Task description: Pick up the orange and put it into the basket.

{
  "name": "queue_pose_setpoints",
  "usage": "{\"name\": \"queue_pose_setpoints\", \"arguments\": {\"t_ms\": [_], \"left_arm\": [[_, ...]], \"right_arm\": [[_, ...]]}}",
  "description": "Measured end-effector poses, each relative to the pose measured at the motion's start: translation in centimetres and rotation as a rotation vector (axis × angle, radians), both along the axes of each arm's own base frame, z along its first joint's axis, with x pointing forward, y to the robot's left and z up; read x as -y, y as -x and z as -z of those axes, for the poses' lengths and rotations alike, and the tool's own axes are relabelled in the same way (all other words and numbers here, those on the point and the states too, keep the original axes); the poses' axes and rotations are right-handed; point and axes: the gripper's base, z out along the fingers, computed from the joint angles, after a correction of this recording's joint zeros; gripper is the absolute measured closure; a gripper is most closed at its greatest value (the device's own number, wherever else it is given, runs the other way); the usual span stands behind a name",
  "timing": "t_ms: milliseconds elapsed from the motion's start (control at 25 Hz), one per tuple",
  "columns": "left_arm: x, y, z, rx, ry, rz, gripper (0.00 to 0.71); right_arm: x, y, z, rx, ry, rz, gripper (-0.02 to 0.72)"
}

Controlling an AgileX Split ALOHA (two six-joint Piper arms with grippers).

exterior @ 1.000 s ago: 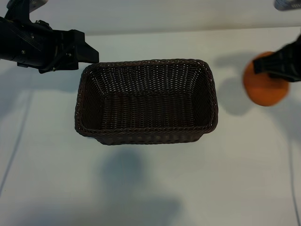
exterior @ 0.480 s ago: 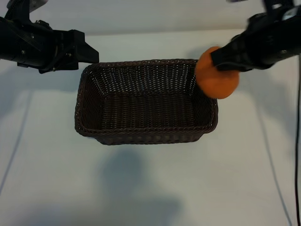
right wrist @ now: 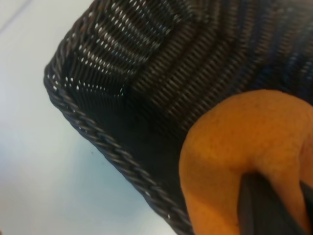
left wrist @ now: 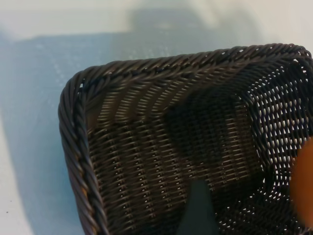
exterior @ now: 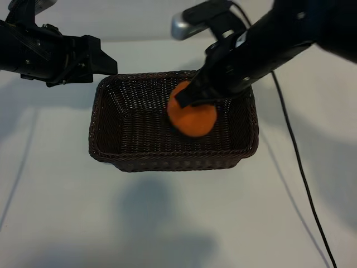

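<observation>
My right gripper has the orange. It will let go of it on the basket's woven bottom, up (exterior: 198, 135) against the basket's front side.
The orange (exterior: 193, 118), a round matte ball, hangs above the inside of the dark-brown wicker basket (exterior: 167, 162), right of its middle. My right gripper (exterior: 191, 99) is shut on it from above and behind. In the right wrist view the orange (right wrist: 230, 147) fills the near corner, with a dark finger (right wrist: 266, 208) pressed into it and the basket's braided rim (right wrist: 107, 142) below. My left gripper (exterior: 109, 62) stays open and holds nothing, hovering at the basket's back left corner. The left wrist view shows one finger (left wrist: 198, 213) over the basket's inner wall (left wrist: 73, 127) and a sliver of the orange (left wrist: 304, 181).
The basket stands mid-table on a white surface (exterior: 167, 223). A black cable (exterior: 295, 162) trails from the right arm across the table's right side. White table lies open in front of and to both sides of the basket.
The right arm has carried the orange leftward from the table's right side, across the basket's right rim, to above its inside. The left arm has not moved.
</observation>
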Motion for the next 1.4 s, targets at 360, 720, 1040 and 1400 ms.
{"name": "queue_pose_setpoints", "arguments": {"t_ms": [360,720,1040,1400], "left_arm": [[0.0,0.0,0.0,0.0,0.0,0.0,0.12],[0.0,0.0,0.0,0.0,0.0,-0.001,0.12],[0.0,0.0,0.0,0.0,0.0,-0.001,0.12],[0.0,0.0,0.0,-0.002,0.001,-0.002,0.12]], "right_arm": [[-0.8,-2.0,4.7,-0.041,0.056,-0.014,0.631],[-1.1,-2.7,7.1,-0.071,0.075,-0.012,0.631],[-1.2,-2.7,7.0,-0.074,0.063,-0.004,0.322],[-1.7,-2.8,5.3,-0.129,0.05,-0.031,-0.002]]}}
